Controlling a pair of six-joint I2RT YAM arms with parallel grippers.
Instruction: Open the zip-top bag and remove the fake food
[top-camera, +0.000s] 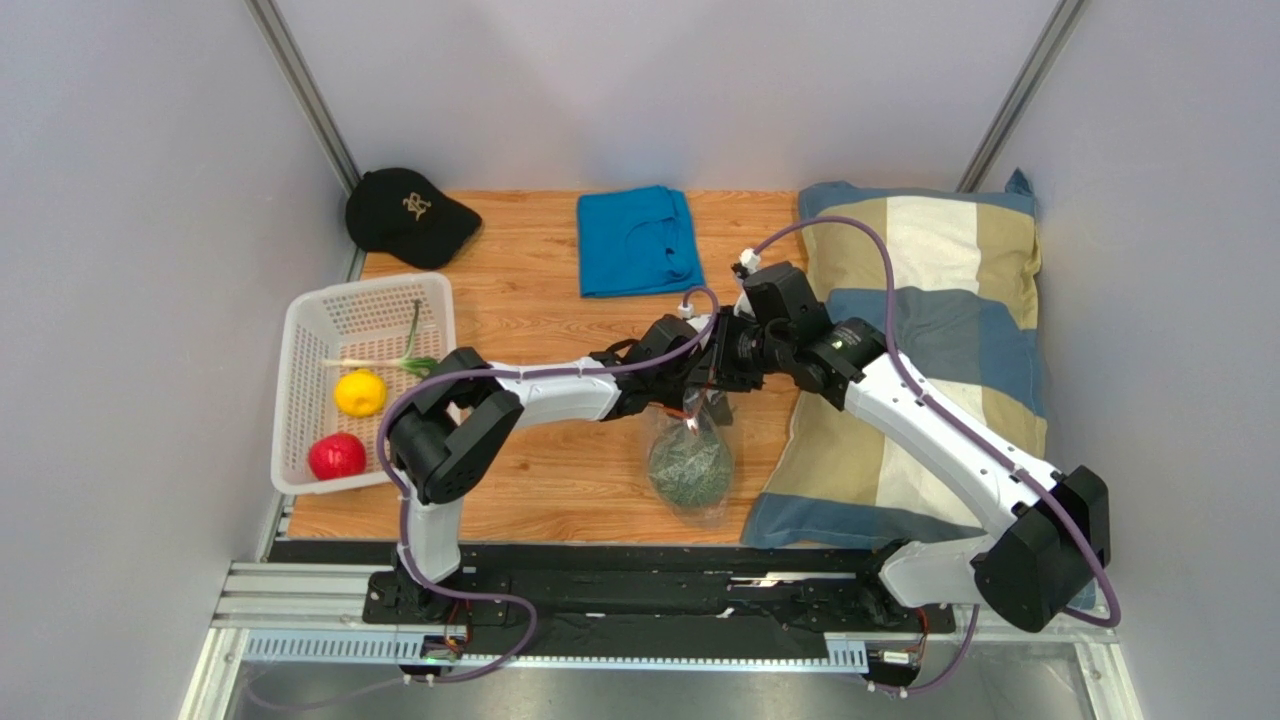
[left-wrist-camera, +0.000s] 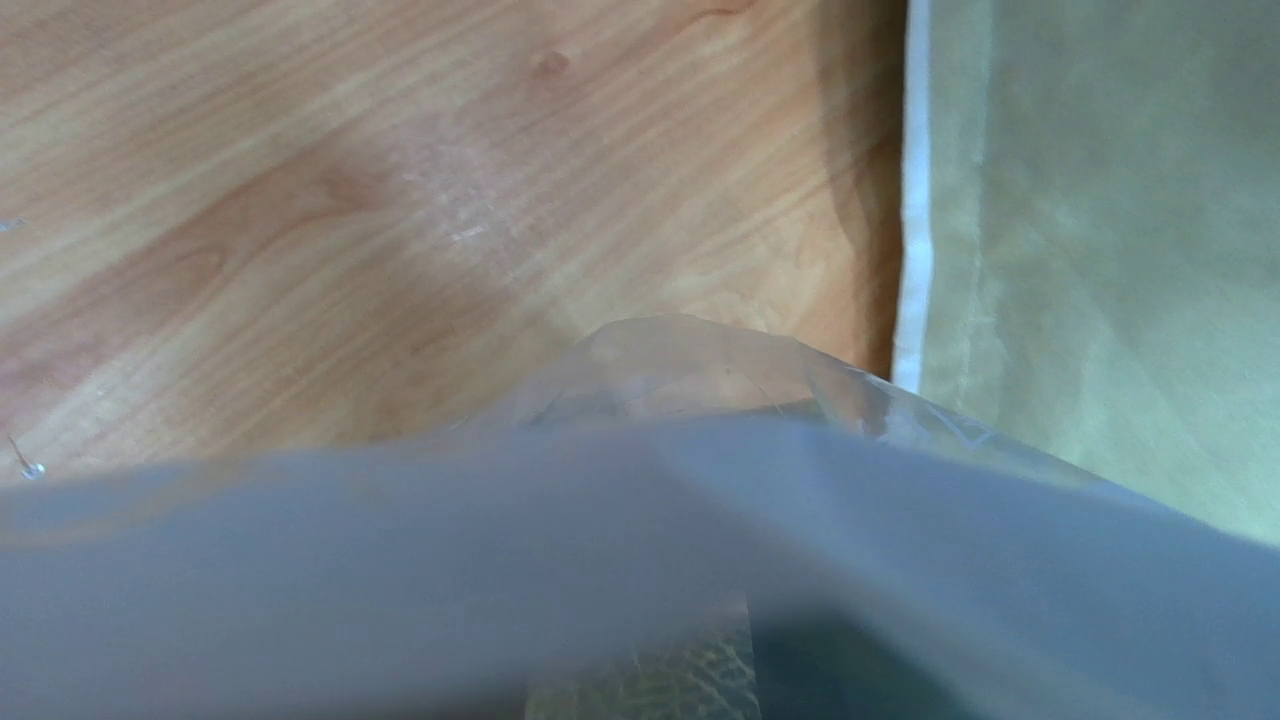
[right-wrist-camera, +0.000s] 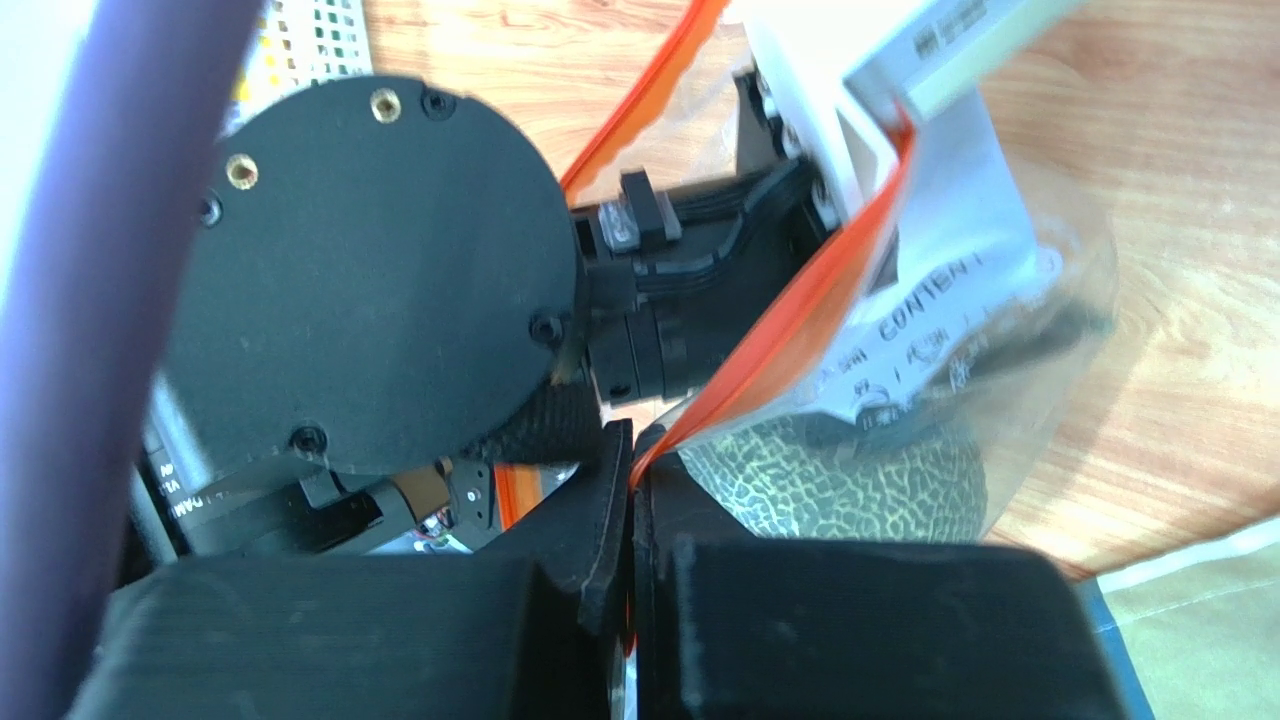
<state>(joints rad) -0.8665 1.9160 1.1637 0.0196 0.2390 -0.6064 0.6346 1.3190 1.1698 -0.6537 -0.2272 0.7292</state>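
Note:
The bag's zip presses against my left gripper's camera mount, so I will open my right gripper, back my left gripper off, then retake the zip's edge (right-wrist-camera: 747, 360).
The zip-top bag (top-camera: 688, 450) hangs above the wooden table, held up by both grippers at its orange-red zip strip (right-wrist-camera: 781, 323). Inside is the grey-green netted ball (top-camera: 691, 473), which also shows in the right wrist view (right-wrist-camera: 857, 480). My right gripper (right-wrist-camera: 631, 495) is shut on the strip's edge. My left gripper (top-camera: 679, 375) holds the opposite side of the mouth. In the left wrist view its fingers are hidden by blurred plastic (left-wrist-camera: 676, 510). The yellow fruit (top-camera: 359, 393) and red fruit (top-camera: 337, 455) lie in the white basket (top-camera: 308, 323), beside long green stems (top-camera: 413, 353).
A black cap (top-camera: 409, 215) sits at the back left and a folded blue cloth (top-camera: 639, 240) at the back middle. A striped pillow (top-camera: 932, 300) covers the right side, its edge close beside the bag (left-wrist-camera: 1097, 225).

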